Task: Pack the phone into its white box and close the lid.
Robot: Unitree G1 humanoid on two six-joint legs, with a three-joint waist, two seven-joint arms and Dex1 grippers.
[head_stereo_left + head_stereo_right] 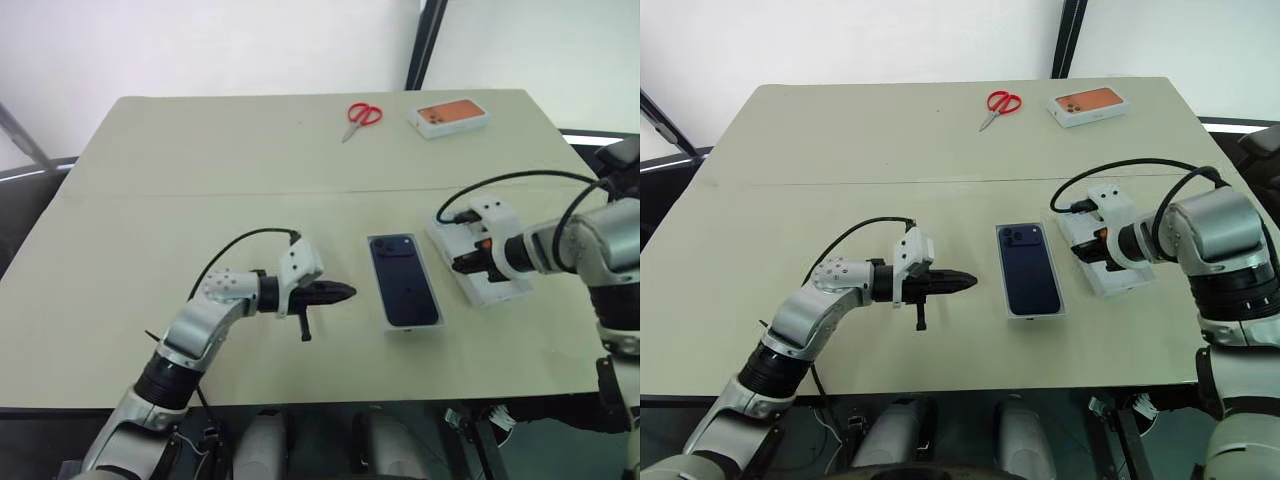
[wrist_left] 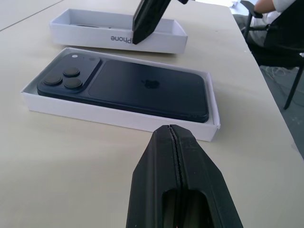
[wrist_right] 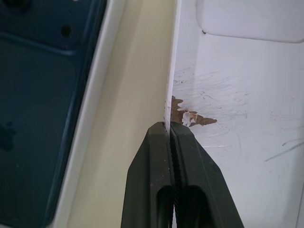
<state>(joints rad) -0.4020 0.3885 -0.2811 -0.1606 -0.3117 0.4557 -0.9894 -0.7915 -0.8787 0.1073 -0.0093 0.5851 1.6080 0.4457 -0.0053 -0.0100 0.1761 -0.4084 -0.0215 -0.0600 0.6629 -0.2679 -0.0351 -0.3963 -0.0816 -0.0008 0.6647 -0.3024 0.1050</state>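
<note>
The robot's right gripper needs to release the lid on the table (image 1: 349,268) beside the long edge of the white box that faces the left gripper.
The dark navy phone (image 1: 404,278) lies back-up inside the shallow white box (image 2: 95,113) at the table's middle, camera cluster at the far end. Just right of it the lid (image 1: 502,291) lies with its whitish inside facing up. My right gripper (image 3: 169,126) is shut on the lid's thin side wall nearest the phone, reaching down at it from the right (image 1: 458,264). My left gripper (image 1: 345,293) hovers a little left of the white box, pointing at it, shut with nothing between its fingers (image 2: 169,129).
Red-handled scissors (image 1: 360,116) and a white box with an orange phone picture (image 1: 448,116) lie at the far edge of the beige table (image 1: 200,180). A chair and a seated person (image 2: 273,19) are beyond the table's right side.
</note>
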